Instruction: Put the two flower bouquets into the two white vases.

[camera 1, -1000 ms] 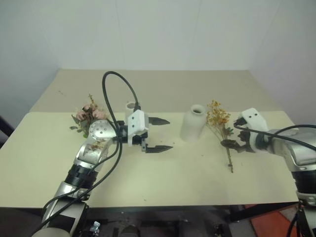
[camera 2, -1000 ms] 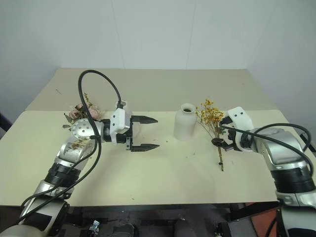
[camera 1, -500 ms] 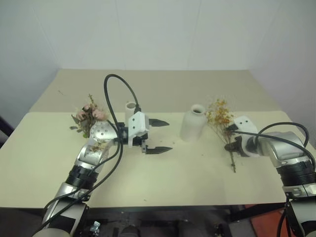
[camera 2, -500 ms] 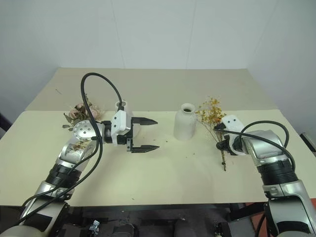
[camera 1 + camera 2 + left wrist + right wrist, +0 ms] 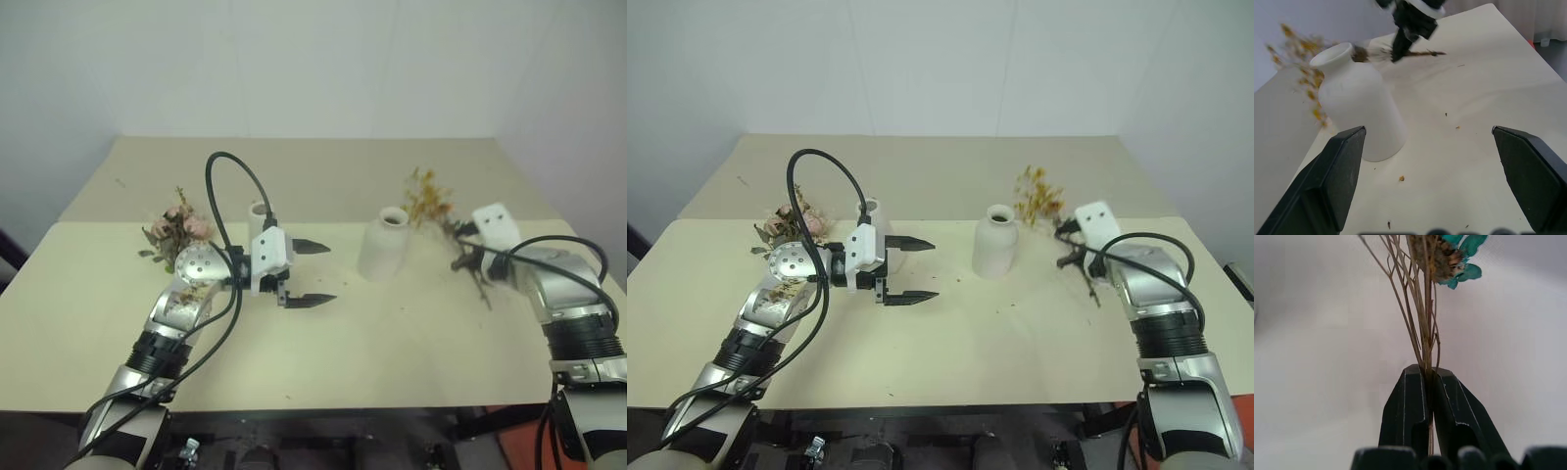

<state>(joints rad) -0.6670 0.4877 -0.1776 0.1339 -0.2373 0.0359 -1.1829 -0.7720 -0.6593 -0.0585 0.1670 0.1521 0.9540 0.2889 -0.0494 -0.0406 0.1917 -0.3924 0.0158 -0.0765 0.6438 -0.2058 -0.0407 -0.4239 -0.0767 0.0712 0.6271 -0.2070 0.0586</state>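
The yellow-orange bouquet, now held off the table beside that vase, will be released by my right gripper with its stems down in the opening of the squat white vase (image 5: 394,217).
My right gripper (image 5: 460,258) is shut on the thin stems (image 5: 1422,308) of the yellow-orange bouquet (image 5: 427,201) and holds it off the table. Its blossoms point toward the back, just right of the squat white vase (image 5: 384,245). My left gripper (image 5: 330,273) hangs open and empty left of that vase, pointing at it. In the left wrist view the squat vase (image 5: 1359,112) stands beyond the tip of the left finger (image 5: 1332,181), with the right gripper (image 5: 1410,24) behind it. The slim white vase (image 5: 257,212) is partly hidden behind my left wrist. The pink rose bouquet (image 5: 177,228) lies on the table at the left.
The beige table (image 5: 392,343) has open room in front of the vases and across its far half. Small flower crumbs (image 5: 1399,178) lie near the squat vase. A black cable (image 5: 235,162) loops above my left arm. White walls stand behind and to the sides.
My right gripper has shut on the yellow bouquet's stems and raised it off the table, up and toward the back. The left gripper has stayed open and in place.
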